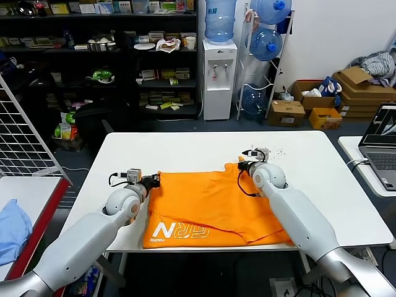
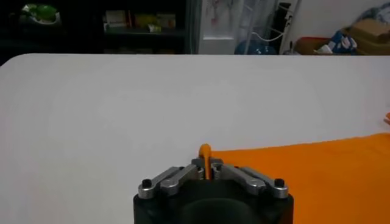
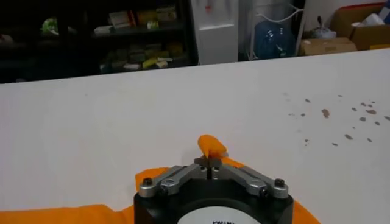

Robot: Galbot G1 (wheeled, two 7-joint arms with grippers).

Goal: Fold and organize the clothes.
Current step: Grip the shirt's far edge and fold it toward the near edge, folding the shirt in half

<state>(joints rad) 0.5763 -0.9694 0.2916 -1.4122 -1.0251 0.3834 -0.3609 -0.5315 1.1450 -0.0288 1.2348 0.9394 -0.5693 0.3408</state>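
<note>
Next, my right gripper lets go of the shirt's far corner on the near half's end (image 1: 279, 206) away from the white lettering.
The orange T-shirt (image 1: 210, 207) lies partly folded on the white table (image 1: 204, 148), white lettering at its near left. My left gripper (image 1: 153, 180) is shut on the shirt's far left edge; in the left wrist view (image 2: 206, 168) a pinch of orange fabric (image 2: 205, 155) stands up between the jaws. My right gripper (image 1: 242, 166) is shut on the shirt's far right corner; in the right wrist view (image 3: 209, 164) a tuft of orange fabric (image 3: 211, 146) pokes out past the closed jaws. Both grippers sit low at the table surface.
A light blue cloth (image 1: 12, 229) lies on a side table at the left. A laptop (image 1: 382, 148) sits on another table at the right. Small brown specks (image 3: 341, 119) mark the tabletop beyond the right gripper. Shelves and a water dispenser (image 1: 219, 68) stand behind.
</note>
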